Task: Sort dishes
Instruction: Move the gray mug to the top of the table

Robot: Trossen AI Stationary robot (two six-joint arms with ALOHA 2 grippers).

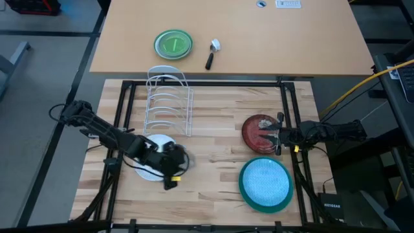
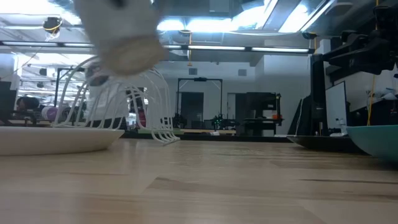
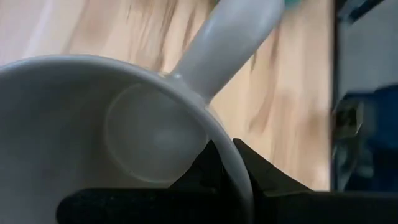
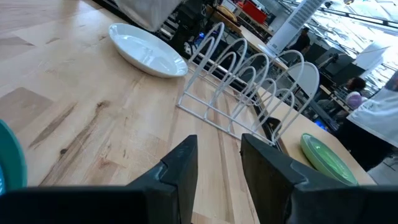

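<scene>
I need to use my left gripper to put the small grey mug down on the bare wood [image 1: 211, 107] beside the white wire rack.
My left gripper [image 1: 171, 163] is shut on the small grey mug [image 3: 93, 124], held in the air [image 2: 124, 40] over the white plate [image 1: 150, 165]. The white plate lies flat on the table and also shows in the low view [image 2: 56, 138]. My right gripper [image 1: 277, 136] is open [image 4: 217, 165] at the right rim of the dark red patterned plate [image 1: 257, 131]; I cannot tell whether it touches the plate. A light blue plate [image 1: 265, 181] lies in the teal plate [image 1: 244, 191] at the near right. My left gripper holds the mug by its wall at the rim [image 3: 239, 177], a little way round from the handle [image 3: 227, 40]. One finger is inside the mug and one outside. The mug is lifted clear of the white plate and the table.
The white wire rack [image 1: 169, 103] stands at the table's far left. On the farther table lie the bright green plate [image 1: 173, 44] and a small utensil with a black handle [image 1: 212, 53]. Bare wood lies between the white plate and the teal plate.
</scene>
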